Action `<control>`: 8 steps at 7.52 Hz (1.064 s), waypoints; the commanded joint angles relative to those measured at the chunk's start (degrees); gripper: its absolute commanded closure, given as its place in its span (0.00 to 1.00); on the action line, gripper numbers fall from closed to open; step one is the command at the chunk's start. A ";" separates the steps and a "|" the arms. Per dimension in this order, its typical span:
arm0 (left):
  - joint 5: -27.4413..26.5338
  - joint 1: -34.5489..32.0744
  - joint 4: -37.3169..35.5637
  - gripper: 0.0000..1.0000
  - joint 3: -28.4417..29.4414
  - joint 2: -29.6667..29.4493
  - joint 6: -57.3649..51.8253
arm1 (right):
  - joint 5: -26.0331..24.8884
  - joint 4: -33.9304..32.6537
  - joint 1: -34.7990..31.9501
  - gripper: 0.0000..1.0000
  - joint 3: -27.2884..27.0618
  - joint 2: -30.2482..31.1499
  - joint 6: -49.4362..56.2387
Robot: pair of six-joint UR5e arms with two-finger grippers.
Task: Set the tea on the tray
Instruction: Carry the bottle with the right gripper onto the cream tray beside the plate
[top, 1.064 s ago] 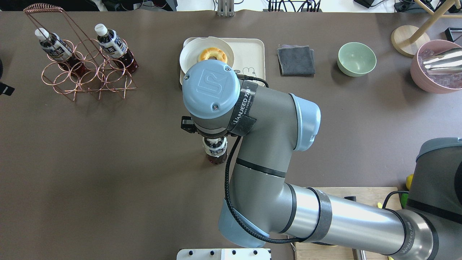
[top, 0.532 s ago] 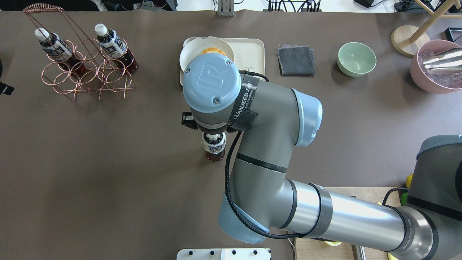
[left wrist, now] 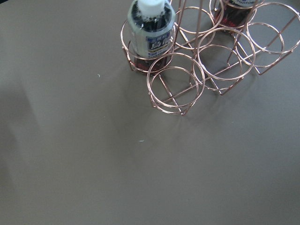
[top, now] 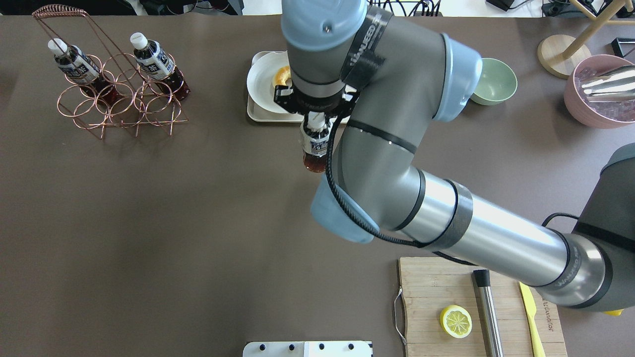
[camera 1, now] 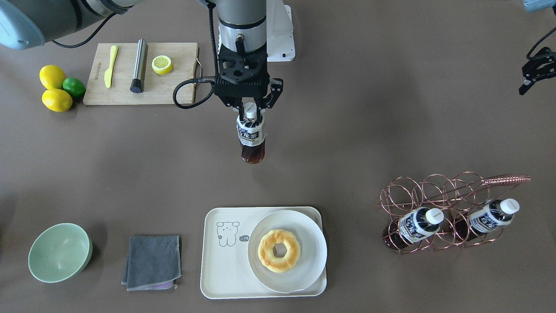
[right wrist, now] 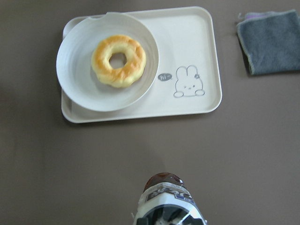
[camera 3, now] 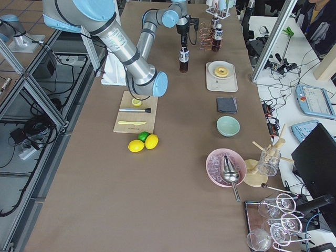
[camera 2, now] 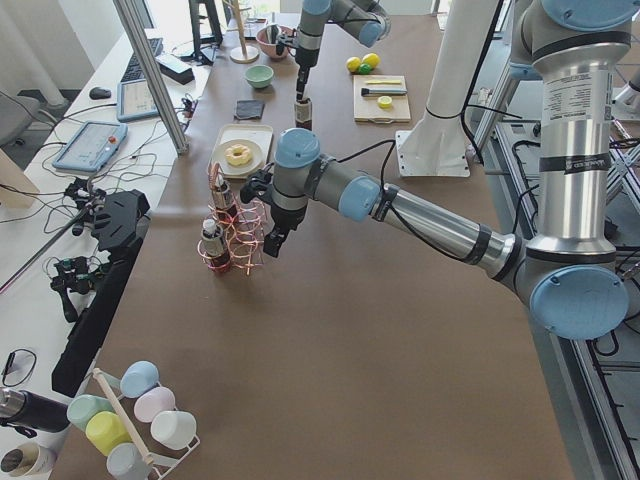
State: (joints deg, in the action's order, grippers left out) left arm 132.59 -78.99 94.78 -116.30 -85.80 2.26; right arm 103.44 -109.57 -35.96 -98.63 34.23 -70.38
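The tea bottle will go down from my right gripper onto the bare tray surface (camera 1: 226,252) (right wrist: 186,60) by the rabbit drawing, where I should let it rest.
My right gripper (camera 1: 249,112) is shut on the white-capped neck of the tea bottle (camera 1: 252,141) and holds it upright, clear of the table. In the overhead view the gripper (top: 316,117) and bottle (top: 315,150) hang just short of the cream tray (top: 259,115), most of which my arm hides. The tray (camera 1: 221,274) carries a round plate (camera 1: 304,226) with a doughnut (camera 1: 279,251); its rabbit-drawing half is bare. The right wrist view shows the tray (right wrist: 187,37) ahead of the bottle (right wrist: 166,199). My left gripper (camera 1: 535,71) shows at the edge; I cannot tell its state.
Two more tea bottles (camera 1: 417,226) (camera 1: 491,215) stand upright in a copper wire rack (camera 1: 434,191). A grey cloth (camera 1: 152,261) and green bowl (camera 1: 60,252) sit beside the tray. A cutting board (camera 1: 173,87), lemons (camera 1: 54,89) and a pink bowl (top: 580,106) are nearby.
My right arm has lifted the tea bottle and carried it away from the robot toward the tray. The two bottles in the rack have not moved.
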 commanded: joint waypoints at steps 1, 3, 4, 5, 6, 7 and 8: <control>1.97 -2.74 7.24 0.04 0.81 6.43 -0.86 | 2.72 5.72 -9.36 1.00 10.77 -3.11 4.98; 4.43 -5.53 7.26 0.04 0.38 6.52 -0.77 | 5.98 13.49 -14.29 1.00 30.34 -10.55 9.43; 4.43 -5.90 7.26 0.04 0.46 6.44 -0.77 | 5.98 13.68 -15.53 1.00 32.43 -10.59 12.78; 4.43 -5.91 7.26 0.04 0.29 6.43 -0.77 | 6.16 14.55 -15.89 1.00 34.10 -10.59 13.42; 4.43 -5.91 7.26 0.04 0.11 6.35 -0.77 | 6.94 20.48 -15.89 1.00 37.25 -10.42 12.82; 4.43 -5.91 7.26 0.04 0.02 6.17 -0.77 | 7.30 21.93 -15.80 1.00 38.85 -10.50 12.73; 4.43 -5.91 7.26 0.04 0.02 6.17 -0.77 | 7.74 21.95 -15.80 1.00 39.04 -10.42 12.73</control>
State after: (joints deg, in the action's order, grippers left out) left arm 137.01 -84.86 102.04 -116.18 -79.52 1.49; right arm 110.39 -89.68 -51.71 -61.54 23.80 -57.67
